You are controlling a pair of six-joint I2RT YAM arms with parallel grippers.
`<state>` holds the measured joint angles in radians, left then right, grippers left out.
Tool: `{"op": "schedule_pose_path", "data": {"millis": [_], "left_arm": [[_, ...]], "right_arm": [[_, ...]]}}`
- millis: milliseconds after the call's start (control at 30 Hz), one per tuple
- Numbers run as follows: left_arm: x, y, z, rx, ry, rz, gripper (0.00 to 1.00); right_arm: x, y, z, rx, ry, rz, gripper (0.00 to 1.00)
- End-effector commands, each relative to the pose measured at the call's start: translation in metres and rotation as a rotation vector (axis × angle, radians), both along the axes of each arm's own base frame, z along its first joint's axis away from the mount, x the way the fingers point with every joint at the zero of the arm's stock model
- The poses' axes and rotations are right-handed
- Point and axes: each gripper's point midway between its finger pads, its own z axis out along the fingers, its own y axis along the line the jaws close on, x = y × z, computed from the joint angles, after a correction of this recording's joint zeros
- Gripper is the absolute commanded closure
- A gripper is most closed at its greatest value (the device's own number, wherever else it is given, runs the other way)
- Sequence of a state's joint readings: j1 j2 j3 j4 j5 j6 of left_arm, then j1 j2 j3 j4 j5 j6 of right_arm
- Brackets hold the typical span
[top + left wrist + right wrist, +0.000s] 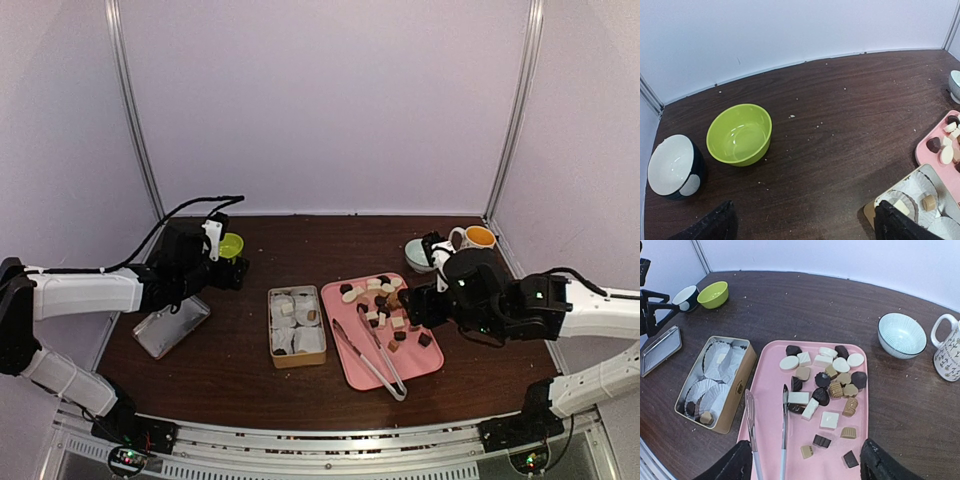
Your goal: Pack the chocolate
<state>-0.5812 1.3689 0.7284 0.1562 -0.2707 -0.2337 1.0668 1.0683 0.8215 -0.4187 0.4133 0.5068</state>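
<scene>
I will next move my left gripper over to the metal lid and grab the lid's far corner (206, 312), on the side that faces the tan box.
The chocolate (821, 396), many dark, caramel and white bite-size pieces, lies on a pink tray (765, 390), mostly at its far end; it also shows in the top view (378, 292). Metal tongs (784, 415) lie on the tray's left half. A tan box (735, 400) lined with white paper cups stands left of the tray, with a caramel piece (705, 417) in one cup. My right gripper (807, 465) is open and empty above the tray's near end. My left gripper (805, 225) is open and empty over bare table, left of the box (870, 210).
A green bowl (739, 134) and a dark bowl with a white inside (672, 165) stand at the back left. A metal lid (172, 325) lies at the left. A blue-white bowl (901, 335) and a mug (947, 347) stand behind the tray on the right.
</scene>
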Motion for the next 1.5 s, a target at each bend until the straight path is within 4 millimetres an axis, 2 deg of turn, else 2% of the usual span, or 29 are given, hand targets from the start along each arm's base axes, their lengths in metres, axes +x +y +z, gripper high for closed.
{"op": "schedule_pose_path", "data": {"millis": [0,133,233,433,600,667,700,767,1000,1133,1233,1367,1467], "left_arm": [[0.007,-0.001,0.022,-0.018,-0.059,0.0,0.03],[0.006,0.002,0.02,-0.008,-0.054,0.011,0.03],[0.005,0.006,0.015,-0.004,-0.019,0.037,0.03],[-0.014,0.021,-0.005,-0.019,0.133,0.11,0.02],[-0.037,0.044,-0.023,0.048,0.249,0.182,0.02],[-0.043,0.053,-0.028,0.088,0.295,0.22,0.02],[-0.046,0.056,-0.03,0.098,0.314,0.234,0.02],[-0.051,0.059,-0.033,0.11,0.342,0.24,0.02],[-0.068,0.084,-0.049,0.238,0.458,0.303,0.03],[-0.071,0.09,-0.064,0.256,0.522,0.304,0.12],[-0.071,0.089,-0.078,0.266,0.567,0.287,0.22],[-0.07,0.087,-0.093,0.278,0.621,0.272,0.44],[-0.067,0.084,-0.098,0.28,0.635,0.262,0.46]], "right_arm": [[0.018,-0.013,0.022,0.016,-0.15,-0.022,0.25],[0.03,-0.013,0.035,0.053,-0.272,0.018,0.21],[0.034,-0.016,0.04,0.053,-0.329,0.044,0.12],[0.052,-0.003,0.044,0.009,-0.337,0.118,0.13],[0.058,0.019,0.039,0.049,-0.329,0.167,0.16],[0.059,0.026,0.036,0.073,-0.336,0.187,0.14],[0.059,0.029,0.035,0.086,-0.35,0.195,0.08],[0.058,0.031,0.028,0.101,-0.364,0.209,0.0],[0.048,0.03,0.002,0.139,-0.381,0.241,0.0],[0.051,0.034,0.001,0.142,-0.371,0.24,0.0],[0.048,0.038,0.001,0.159,-0.366,0.264,0.0],[0.049,0.039,0.002,0.162,-0.361,0.265,0.0],[0.05,0.039,0.0,0.148,-0.353,0.261,0.0]]}}
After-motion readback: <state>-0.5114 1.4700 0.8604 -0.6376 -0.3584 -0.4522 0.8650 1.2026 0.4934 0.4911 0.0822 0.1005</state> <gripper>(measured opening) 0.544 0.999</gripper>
